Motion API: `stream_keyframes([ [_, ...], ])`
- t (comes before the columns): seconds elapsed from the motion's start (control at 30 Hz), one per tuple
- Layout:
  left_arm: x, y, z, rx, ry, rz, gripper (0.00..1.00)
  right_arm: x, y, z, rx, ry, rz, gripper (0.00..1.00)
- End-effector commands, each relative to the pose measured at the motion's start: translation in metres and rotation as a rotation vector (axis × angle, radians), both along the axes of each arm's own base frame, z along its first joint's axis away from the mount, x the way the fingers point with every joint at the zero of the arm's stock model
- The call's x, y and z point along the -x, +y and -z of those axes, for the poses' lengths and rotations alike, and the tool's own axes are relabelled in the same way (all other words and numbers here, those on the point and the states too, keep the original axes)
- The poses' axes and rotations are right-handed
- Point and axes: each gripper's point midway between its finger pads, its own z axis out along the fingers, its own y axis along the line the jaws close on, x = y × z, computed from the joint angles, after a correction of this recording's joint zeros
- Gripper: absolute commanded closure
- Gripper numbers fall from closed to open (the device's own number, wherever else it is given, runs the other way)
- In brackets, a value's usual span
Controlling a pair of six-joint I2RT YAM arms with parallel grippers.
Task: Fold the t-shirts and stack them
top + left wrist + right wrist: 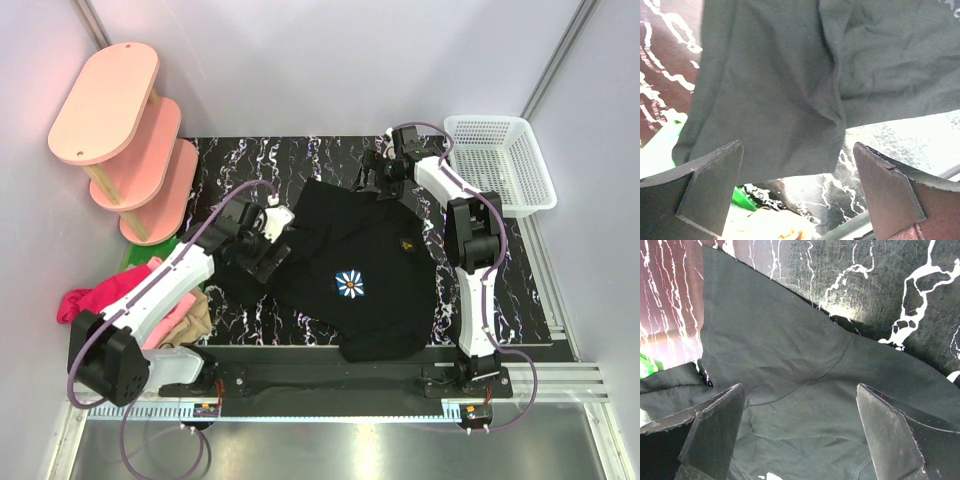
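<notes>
The black t-shirt's edge (238, 300) (785, 172) nearest the tan shirt is the next place my left gripper needs to close on.
A black t-shirt (350, 260) with a white daisy print (350, 284) lies spread and rumpled on the black marbled mat (500, 280). My left gripper (268, 255) is open and empty at the shirt's left sleeve. In the left wrist view the sleeve (775, 100) lies just beyond the gripper (797, 190). My right gripper (378, 176) is open and empty over the shirt's far edge. In the right wrist view the gripper (800, 435) hovers over the shoulder seam (835, 365). Pink and magenta shirts (90, 298) and a tan one (192, 320) are heaped at the left, partly under my left arm.
A flat green packet (135, 255) lies at the mat's left edge and shows in the left wrist view (747, 197). A pink three-tier shelf (125, 130) stands at the back left. A white mesh basket (500, 160) sits at the back right. White walls close in both sides.
</notes>
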Motion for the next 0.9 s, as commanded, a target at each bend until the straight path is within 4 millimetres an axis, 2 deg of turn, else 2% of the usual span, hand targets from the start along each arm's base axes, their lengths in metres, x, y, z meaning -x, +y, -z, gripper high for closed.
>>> stream_keyframes([
  [0.0,-0.02,0.013,-0.037,0.021,-0.133,-0.071,0.01,-0.009,-0.003,-0.056,-0.017,-0.111,0.013,0.0],
  [0.13,-0.028,0.034,-0.054,0.094,-0.152,-0.17,0.01,-0.008,-0.003,-0.069,-0.032,-0.137,0.014,0.0],
  [0.23,-0.033,0.037,-0.054,0.125,-0.14,-0.187,0.01,-0.004,-0.006,-0.077,-0.017,-0.161,0.015,0.0],
  [0.33,-0.035,0.035,-0.047,0.126,-0.104,-0.182,0.01,0.001,-0.009,-0.08,-0.014,-0.167,0.012,0.0],
  [0.57,-0.038,0.031,-0.046,0.162,-0.127,-0.189,0.01,0.008,-0.008,-0.079,-0.022,-0.162,0.001,0.0],
  [0.73,-0.038,0.029,-0.027,0.145,-0.07,-0.175,0.02,0.001,-0.007,-0.081,-0.013,-0.195,-0.015,0.0],
  [0.8,-0.036,0.028,-0.019,0.14,-0.048,-0.156,0.03,-0.007,-0.003,-0.075,-0.019,-0.194,-0.026,0.0],
  [0.83,-0.034,0.027,-0.016,0.139,-0.037,-0.147,0.04,-0.009,0.0,-0.064,-0.029,-0.172,-0.035,0.0],
  [0.87,-0.028,0.024,-0.01,0.152,-0.009,-0.13,0.05,-0.014,0.003,-0.066,-0.038,-0.181,-0.042,0.0],
])
